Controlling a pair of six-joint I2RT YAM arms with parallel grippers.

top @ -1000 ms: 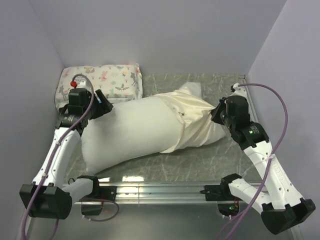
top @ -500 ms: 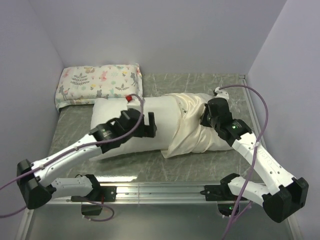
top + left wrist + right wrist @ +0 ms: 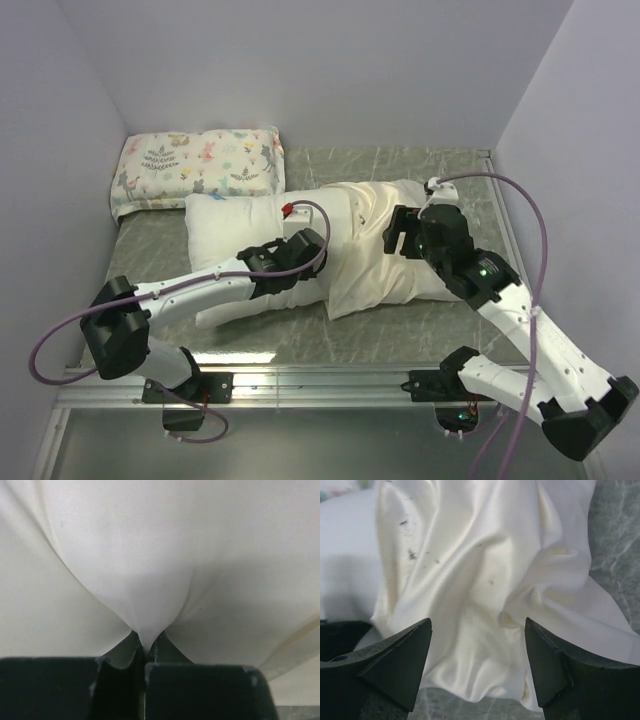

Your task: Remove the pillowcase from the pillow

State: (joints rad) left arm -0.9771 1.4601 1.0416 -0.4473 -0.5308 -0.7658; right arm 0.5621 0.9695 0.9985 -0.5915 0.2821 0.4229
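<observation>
My right gripper is to grab the pillowcase next by the loose folds on its near side (image 3: pixel 368 279) (image 3: pixel 476 655), close to its open edge, to pull it off the pillow.
The white pillow (image 3: pixel 225 240) lies across the marble table, its left half bare. The cream satin pillowcase (image 3: pixel 375 260) covers its right half in loose wrinkles. My left gripper (image 3: pixel 303 248) rests on the pillow's middle, just left of the pillowcase's open edge. In the left wrist view this gripper (image 3: pixel 146 649) is shut on a pinched fold of the pillow's white fabric (image 3: pixel 150 555). My right gripper (image 3: pixel 398 232) hovers over the pillowcase. In the right wrist view it (image 3: pixel 477 625) stands open with the crumpled pillowcase (image 3: pixel 485 570) below and nothing between its fingers.
A smaller floral-print pillow (image 3: pixel 200 165) lies at the back left against the wall. Lilac walls close in the table (image 3: pixel 440 165) on three sides. A metal rail (image 3: pixel 320 380) runs along the near edge by the arm bases.
My left arm swung from the pillow's left end to its middle, then shut on the white fabric. My right gripper let go of the pillowcase and opened. The pillow settled flatter.
</observation>
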